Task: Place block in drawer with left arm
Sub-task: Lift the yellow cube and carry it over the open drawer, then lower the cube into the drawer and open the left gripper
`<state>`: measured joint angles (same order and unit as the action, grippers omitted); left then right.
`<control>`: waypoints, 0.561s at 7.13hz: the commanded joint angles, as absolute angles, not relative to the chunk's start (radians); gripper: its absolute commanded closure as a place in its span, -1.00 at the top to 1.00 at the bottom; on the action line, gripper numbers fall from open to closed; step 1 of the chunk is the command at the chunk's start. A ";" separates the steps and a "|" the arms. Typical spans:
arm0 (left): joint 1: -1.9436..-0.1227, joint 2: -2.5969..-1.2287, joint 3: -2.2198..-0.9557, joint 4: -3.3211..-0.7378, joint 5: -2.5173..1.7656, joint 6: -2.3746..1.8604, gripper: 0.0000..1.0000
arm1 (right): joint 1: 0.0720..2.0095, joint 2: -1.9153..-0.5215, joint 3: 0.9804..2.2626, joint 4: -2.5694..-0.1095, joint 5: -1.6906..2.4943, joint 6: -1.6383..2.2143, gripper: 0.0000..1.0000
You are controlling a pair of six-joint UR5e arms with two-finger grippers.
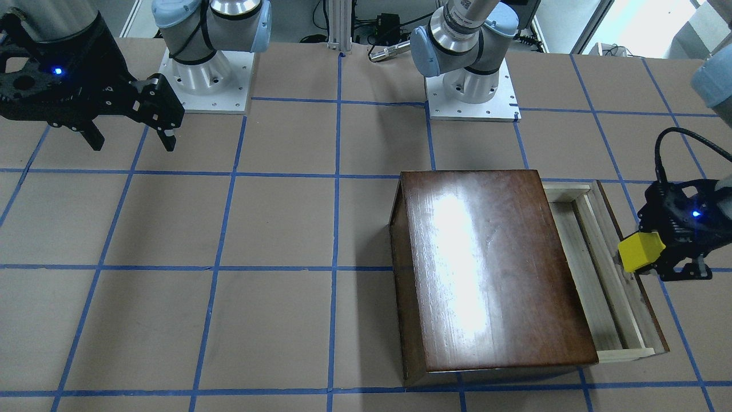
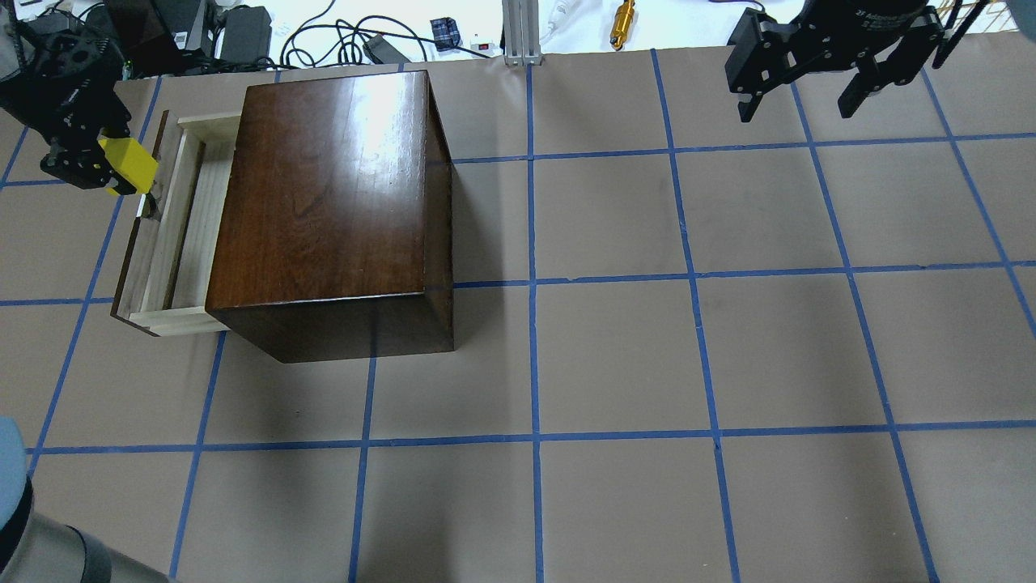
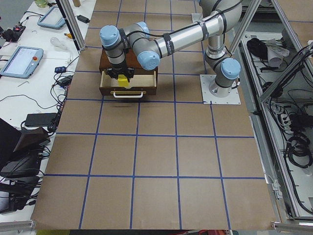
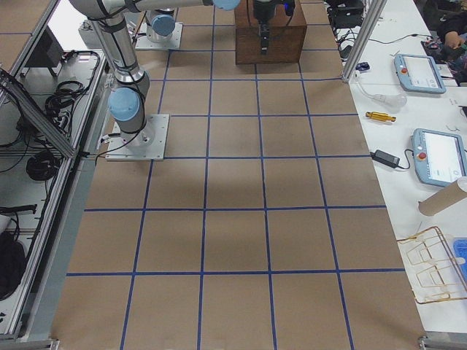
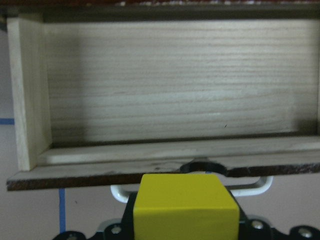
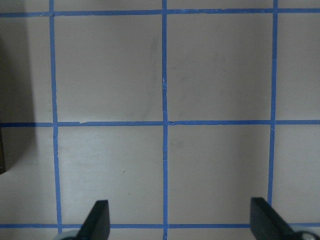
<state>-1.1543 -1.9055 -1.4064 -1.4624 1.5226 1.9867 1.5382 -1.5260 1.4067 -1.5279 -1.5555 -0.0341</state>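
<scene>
Next, I release the yellow block, now just above the drawer's front rim, from my left gripper on the drawer's pale bottom (image 1: 582,258) (image 5: 187,77), near the edge of the dark-brown box.
My left gripper (image 1: 645,256) is shut on the small yellow block (image 1: 639,249) and holds it just above the dark front edge of the open drawer (image 1: 595,274). In the overhead view the block (image 2: 128,167) hangs over the drawer's front rim (image 2: 139,243), beside the glossy dark-brown box (image 2: 332,186). In the left wrist view the block (image 5: 187,207) sits over the metal pull (image 5: 252,188), and the drawer's bare pale floor (image 5: 175,90) lies beyond it. My right gripper (image 1: 132,140) is open and empty, far from the box.
The brown table (image 2: 647,364) has a blue tape grid. The right wrist view shows only tape lines between open fingertips (image 6: 97,220). Cables and small items (image 2: 364,40) lie past the table's far edge. The arm bases (image 1: 206,80) stand at the robot's side.
</scene>
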 commanded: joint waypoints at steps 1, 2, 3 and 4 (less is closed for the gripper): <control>-1.195 -1.881 -1.457 -1.425 1.520 1.974 -1.00 | 1.539 -1.526 1.407 -1.528 -1.555 -0.035 1.00; -1.200 -1.881 -1.463 -1.425 1.517 1.974 -1.00 | 1.539 -1.525 1.407 -1.528 -1.555 -0.035 1.00; -1.201 -1.879 -1.486 -1.410 1.517 1.980 -1.00 | 1.539 -1.526 1.407 -1.528 -1.557 -0.035 1.00; -1.200 -1.879 -1.514 -1.375 1.517 1.979 -1.00 | 1.539 -1.525 1.407 -1.528 -1.557 -0.035 1.00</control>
<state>-1.1987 -1.8801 -1.4840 -1.4068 1.5176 1.9782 1.5385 -1.5256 1.4067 -1.5279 -1.5565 -0.0353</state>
